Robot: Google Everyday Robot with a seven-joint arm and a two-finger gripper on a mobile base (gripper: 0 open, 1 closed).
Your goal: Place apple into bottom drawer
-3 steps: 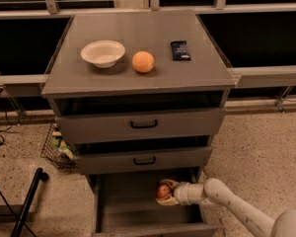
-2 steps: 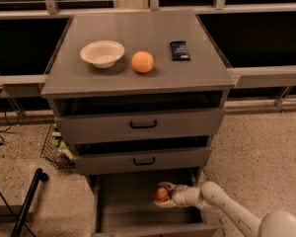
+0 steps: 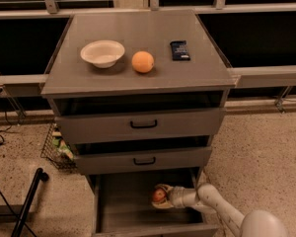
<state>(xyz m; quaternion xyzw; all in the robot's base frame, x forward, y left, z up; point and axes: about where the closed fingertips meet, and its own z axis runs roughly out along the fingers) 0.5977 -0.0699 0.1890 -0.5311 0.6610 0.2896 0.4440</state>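
I need to release the apple on the grey bottom near the middle of the open bottom drawer (image 3: 159,197).
The apple (image 3: 159,195) is small and red, held between the pale fingers of my gripper (image 3: 159,196). The gripper reaches in from the lower right, inside the open bottom drawer (image 3: 123,206), just above its grey floor and toward the right side. This drawer is the lowest of three in the grey cabinet and is pulled out toward the camera. My white arm (image 3: 222,209) runs from the gripper over the drawer's right wall to the frame's lower right corner.
On the cabinet top (image 3: 138,78) sit a white bowl (image 3: 102,53), an orange (image 3: 143,61) and a dark blue packet (image 3: 179,50). The two upper drawers (image 3: 143,124) with black handles stand slightly ajar. A wire basket (image 3: 56,147) is on the floor at the left, with a black pole (image 3: 27,201).
The gripper with the apple has sunk slightly lower and further left into the bottom drawer. Nothing on the cabinet top has moved.
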